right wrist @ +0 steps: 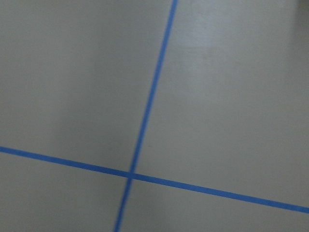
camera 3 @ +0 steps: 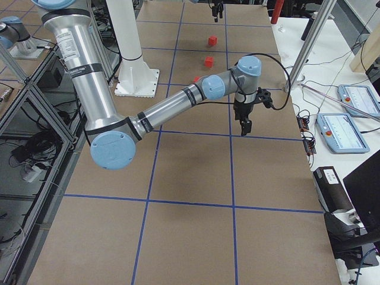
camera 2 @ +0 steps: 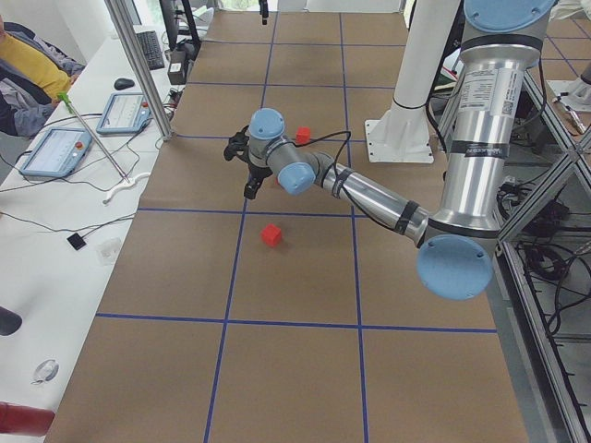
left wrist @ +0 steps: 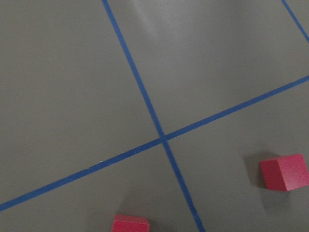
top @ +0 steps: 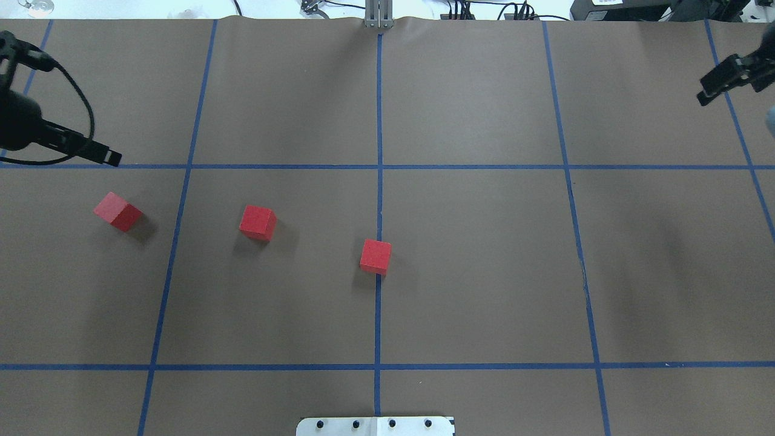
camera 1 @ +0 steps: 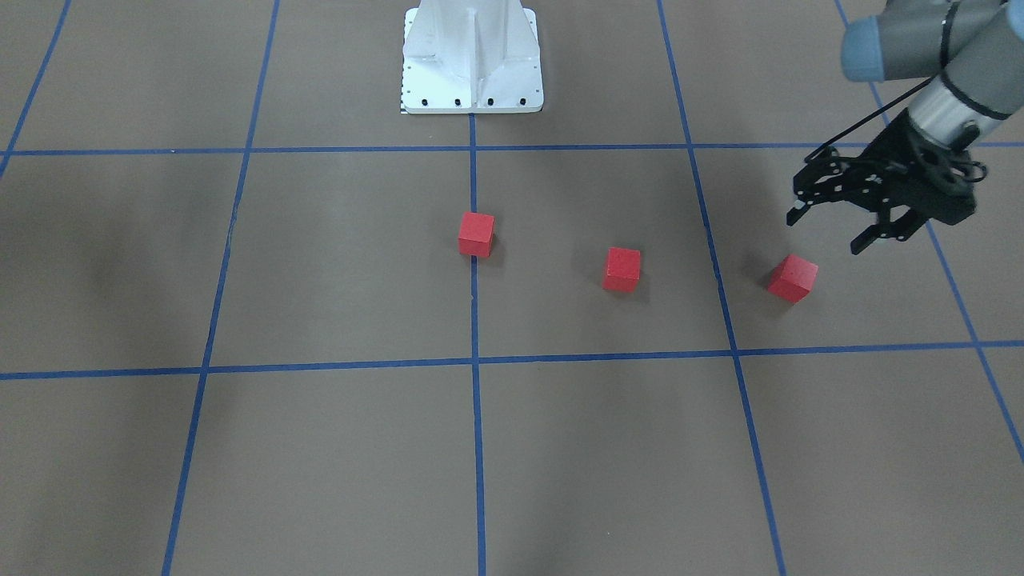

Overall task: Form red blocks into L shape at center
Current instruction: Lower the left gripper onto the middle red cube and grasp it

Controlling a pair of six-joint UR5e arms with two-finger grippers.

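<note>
The robot's left gripper will next move to the middle red block [camera 1: 622, 270] [left wrist: 284, 172], between the block on the centre grid line and the farthest block, and close there.
Three red blocks lie apart in a slanted row on the brown table. One block [camera 1: 476, 234] [top: 375, 256] sits on the centre grid line. A second block [camera 1: 622, 269] [top: 257, 222] is further toward my left side. The third block [camera 1: 792, 278] [top: 118, 212] lies farthest out. My left gripper [camera 1: 828, 232] is open and empty. It hovers above the table just beside the third block, not touching it. My right gripper [top: 723, 79] is far off at the table's right edge; I cannot tell if it is open. The left wrist view shows two blocks [left wrist: 285, 172] [left wrist: 130, 224].
Blue tape lines [top: 379, 181] divide the table into large squares. The white robot base [camera 1: 472, 56] [top: 375, 426] stands at the robot's side of the table. An operators' desk with tablets [camera 2: 55, 152] and a metal post [camera 2: 138, 65] border the far edge.
</note>
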